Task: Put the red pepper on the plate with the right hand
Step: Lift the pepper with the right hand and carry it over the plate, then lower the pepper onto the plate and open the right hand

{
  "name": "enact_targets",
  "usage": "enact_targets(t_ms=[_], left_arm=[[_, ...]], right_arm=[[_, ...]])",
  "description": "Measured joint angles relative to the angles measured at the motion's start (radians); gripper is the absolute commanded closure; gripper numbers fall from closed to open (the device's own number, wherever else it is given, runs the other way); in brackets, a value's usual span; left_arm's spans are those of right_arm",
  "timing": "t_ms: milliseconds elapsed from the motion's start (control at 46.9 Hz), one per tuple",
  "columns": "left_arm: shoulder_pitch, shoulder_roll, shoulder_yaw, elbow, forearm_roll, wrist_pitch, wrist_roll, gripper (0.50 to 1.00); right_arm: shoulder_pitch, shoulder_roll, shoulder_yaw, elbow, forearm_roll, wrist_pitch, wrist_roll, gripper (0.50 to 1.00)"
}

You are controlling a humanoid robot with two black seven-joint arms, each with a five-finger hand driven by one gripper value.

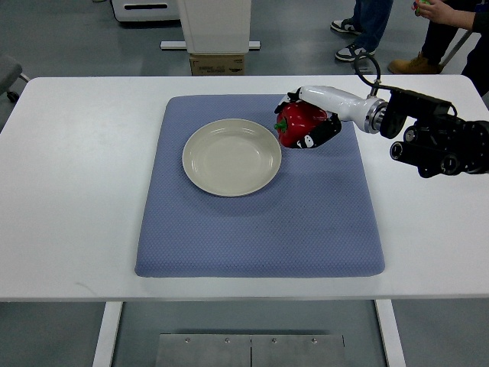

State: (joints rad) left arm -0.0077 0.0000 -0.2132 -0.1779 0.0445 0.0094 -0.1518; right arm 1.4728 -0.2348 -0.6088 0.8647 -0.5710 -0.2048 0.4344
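Next, I let go of the red pepper with my right gripper on the front half of the cream plate [235, 173], away from the cardboard box. The pepper is now beside the plate, held above the mat.
A red pepper [299, 121] with a green stem is held above the blue mat [260, 222], just right of the cream plate [232, 157]. My right hand [307, 122] reaches in from the right edge and its fingers curl around the pepper, the thumb in front of it and the others behind it. The pepper is beside the plate's right rim, not on it. The plate holds nothing. The left arm is out of view.
The mat lies on a white table [69, 176]. A cardboard box [217, 64] and a white post stand on the floor behind the table. People's feet [351, 46] show at the back right.
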Motion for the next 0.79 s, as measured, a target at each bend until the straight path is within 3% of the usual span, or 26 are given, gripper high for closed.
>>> enact_targets(t_ms=[235, 790], left_arm=[[0.000, 0.000, 0.000, 0.000, 0.000, 0.000, 0.000, 0.500], [0.000, 0.000, 0.000, 0.000, 0.000, 0.000, 0.000, 0.500]], right_arm=[[0.047, 0.024, 0.038, 0.093, 0.015, 0.001, -0.040, 1.000], [-0.003, 0.215, 0.053, 0.063, 0.097, -0.002, -0.142, 1.000]])
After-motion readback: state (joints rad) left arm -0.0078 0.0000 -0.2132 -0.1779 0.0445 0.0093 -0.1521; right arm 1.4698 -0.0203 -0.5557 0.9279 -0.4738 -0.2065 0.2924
